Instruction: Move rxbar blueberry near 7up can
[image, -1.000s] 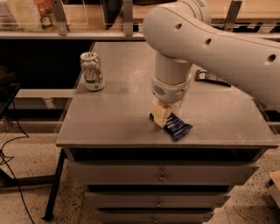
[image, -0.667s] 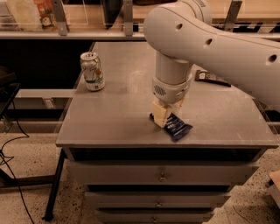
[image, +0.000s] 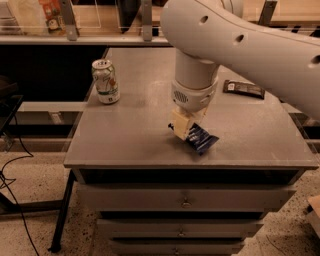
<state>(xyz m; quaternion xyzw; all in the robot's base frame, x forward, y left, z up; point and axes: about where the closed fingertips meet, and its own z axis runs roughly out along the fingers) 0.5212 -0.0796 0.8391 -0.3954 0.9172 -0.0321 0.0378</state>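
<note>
I will release the rxbar blueberry on the grey table (image: 130, 100) beside the 7up can's foot, toward the table's middle.
The rxbar blueberry (image: 203, 139) is a dark-blue flat wrapper at the front middle of the grey table (image: 130, 135). My gripper (image: 182, 126) points down from the big white arm and is shut on the bar's left end. The bar sticks out tilted to the lower right, just above the tabletop. The 7up can (image: 105, 81) stands upright near the table's left edge, well to the left of and behind the gripper.
A dark brown bar wrapper (image: 243, 88) lies flat at the back right of the table. Drawers (image: 186, 200) are below the tabletop's front edge. A shelf with packages (image: 50, 15) runs along the back. Cables (image: 12, 185) lie on the floor at left.
The gripper and the blue bar have risen slightly together. The can and the dark wrapper have not moved.
</note>
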